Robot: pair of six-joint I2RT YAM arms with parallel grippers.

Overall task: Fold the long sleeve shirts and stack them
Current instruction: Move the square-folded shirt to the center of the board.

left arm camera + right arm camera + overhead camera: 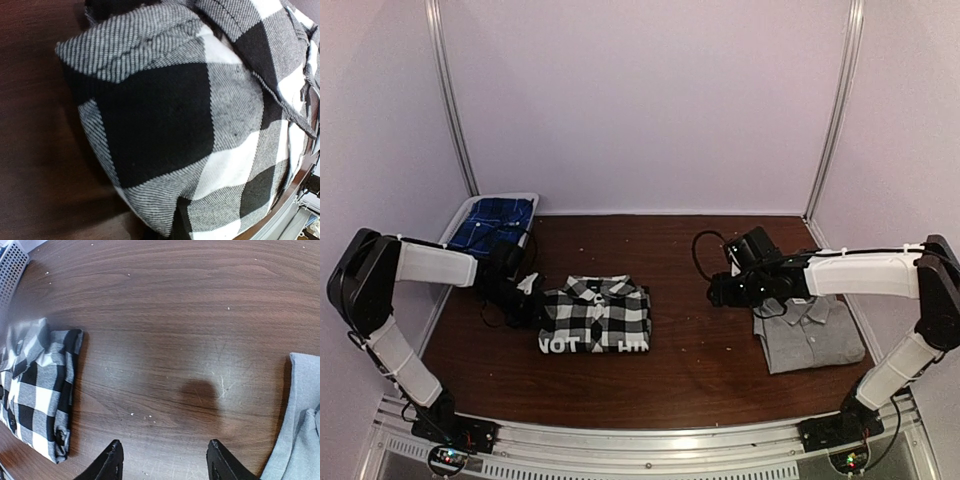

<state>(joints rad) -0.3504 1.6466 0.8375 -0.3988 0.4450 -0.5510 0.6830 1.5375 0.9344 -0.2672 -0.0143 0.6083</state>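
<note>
My right gripper goes to the grey collared shirt next and closes on the middle of its side edge [760, 333] facing the check shirt.
The black-and-white check flannel shirt [595, 315] lies folded left of centre, its white lettering on a black band along the near edge. My left gripper [525, 295] is at its left edge. In the left wrist view the check fabric [165, 125] fills most of the frame, with bare table at the left, hides the fingers and puckers toward them, so the gripper looks shut on the cloth. The grey collared shirt [810, 335] lies folded at the right. My right gripper [165, 447] is open and empty over bare table between the two shirts, with the check shirt [40, 385] to its left and the grey shirt [300, 425] to its right.
A white basket [460, 215] holding a blue plaid cloth [495, 222] stands at the back left corner; its mesh wall shows in the right wrist view [10, 265]. White walls close the table on three sides. Black cables hang by both wrists.
</note>
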